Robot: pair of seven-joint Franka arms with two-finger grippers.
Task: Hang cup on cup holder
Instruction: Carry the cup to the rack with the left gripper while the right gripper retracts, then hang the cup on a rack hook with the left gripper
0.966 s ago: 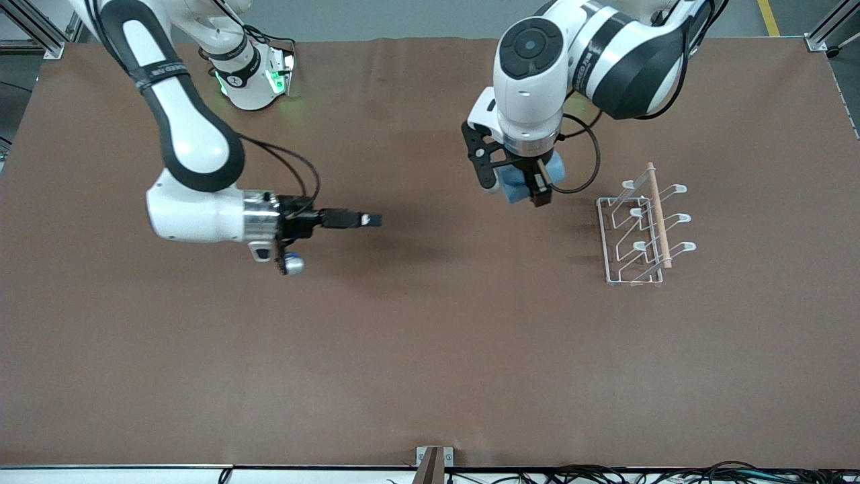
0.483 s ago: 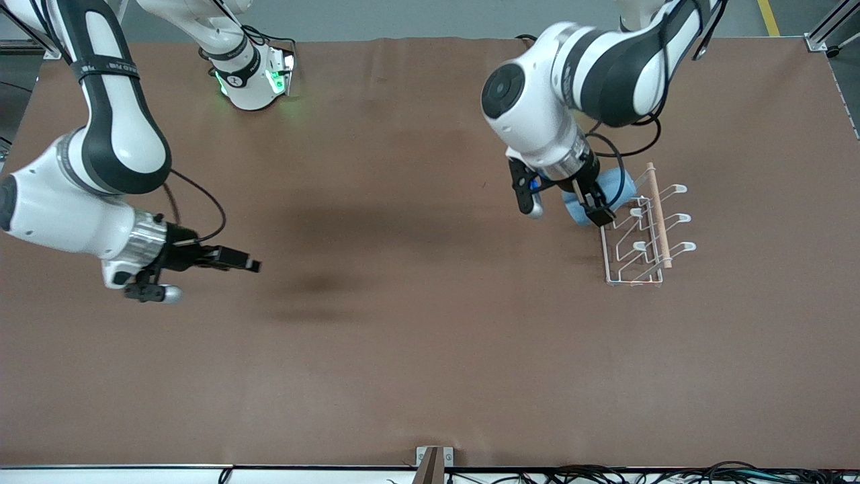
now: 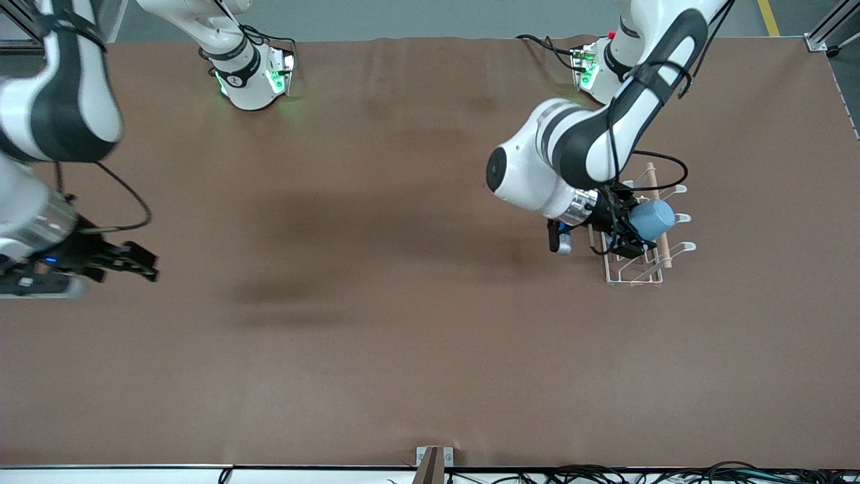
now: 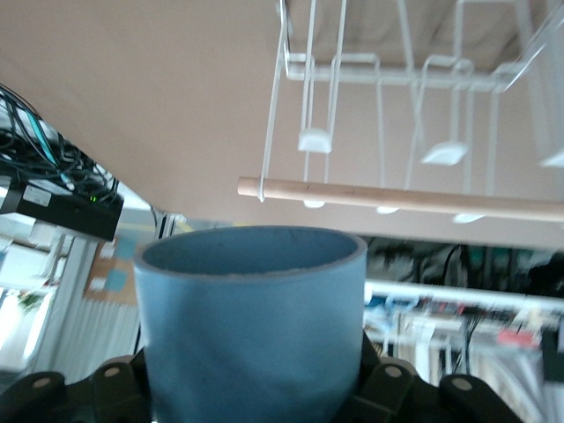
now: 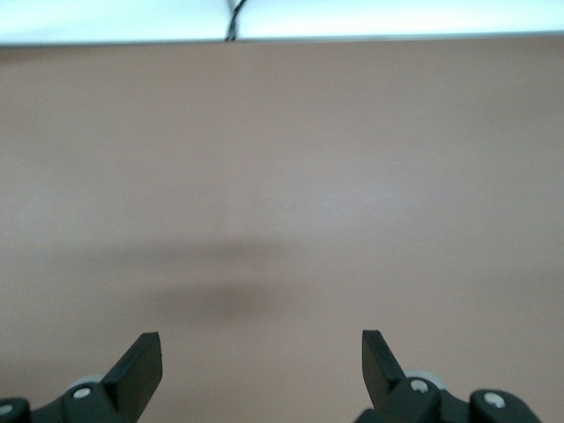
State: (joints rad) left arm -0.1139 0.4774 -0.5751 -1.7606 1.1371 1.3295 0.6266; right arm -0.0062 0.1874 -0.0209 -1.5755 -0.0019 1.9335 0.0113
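Note:
My left gripper needs to let go of the blue-grey cup on the cup holder's inner end peg [image 3: 613,265] [image 4: 315,119] toward the metal bracket's table edge.
My left gripper [image 3: 628,232] is shut on the blue-grey cup [image 3: 652,220] and holds it upside down over the white wire cup holder [image 3: 664,252], near the wooden rod. In the left wrist view the cup [image 4: 251,326] fills the space between my fingers [image 4: 388,388], its open mouth facing the rod and looped prongs of the cup holder [image 4: 397,196] just past it. My right gripper [image 3: 144,263] is open and empty, high over bare table at the right arm's end. It also shows in the right wrist view [image 5: 262,352].
The cup holder stands toward the left arm's end of the brown table [image 3: 403,336]. A small metal bracket [image 3: 430,460] and cables lie along the table edge nearest the front camera. The arm bases [image 3: 252,74] stand along the edge farthest from it.
My left arm carried the cup from over bare table to over the cup holder and turned it upside down. My right arm drew back toward its end of the table.

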